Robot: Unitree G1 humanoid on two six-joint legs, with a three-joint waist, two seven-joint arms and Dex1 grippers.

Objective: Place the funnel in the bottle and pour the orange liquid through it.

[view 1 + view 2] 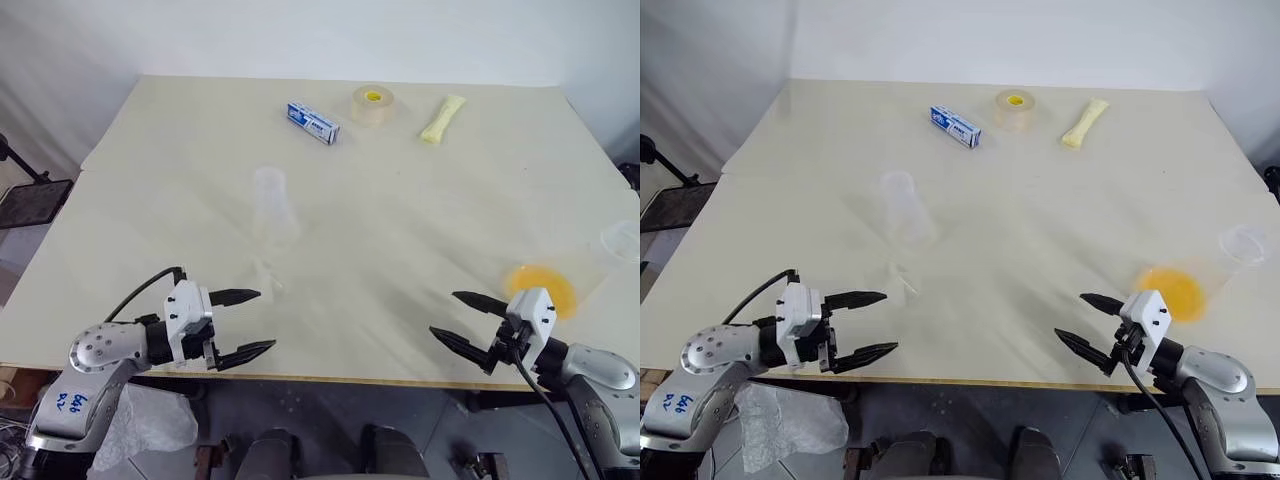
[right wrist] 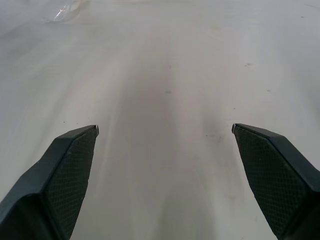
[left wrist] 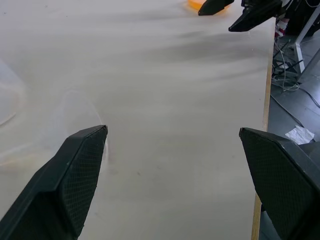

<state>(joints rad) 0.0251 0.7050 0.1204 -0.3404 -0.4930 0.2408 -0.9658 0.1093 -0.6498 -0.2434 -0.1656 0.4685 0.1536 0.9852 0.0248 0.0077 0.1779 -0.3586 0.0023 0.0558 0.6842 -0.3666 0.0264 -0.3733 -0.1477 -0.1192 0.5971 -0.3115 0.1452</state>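
My left gripper is to go next past the small funnel to the clear bottle's neck (image 1: 270, 186) and close there, just below the bottle's rim.
The clear bottle (image 1: 272, 208) stands upright left of the table's middle. Just in front of it the small clear funnel (image 1: 266, 274) rests on the table, faint against the pale top. The orange liquid (image 1: 541, 286) sits in a clear cup near the front right. My left gripper (image 1: 265, 320) hovers open over the front edge, a little nearer than the funnel, with nothing between its fingers. My right gripper (image 1: 444, 313) is open and empty too, just left of the orange cup. In the left wrist view the funnel (image 3: 75, 117) lies beyond the open fingers.
A blue-and-white small box (image 1: 313, 123), a tape roll (image 1: 373, 104) with a yellow centre and a pale yellow stick-like object (image 1: 441, 118) lie at the far side. The orange cup's clear rim (image 1: 624, 240) is at the right edge. The table's front edge (image 1: 340, 378) runs under both grippers.
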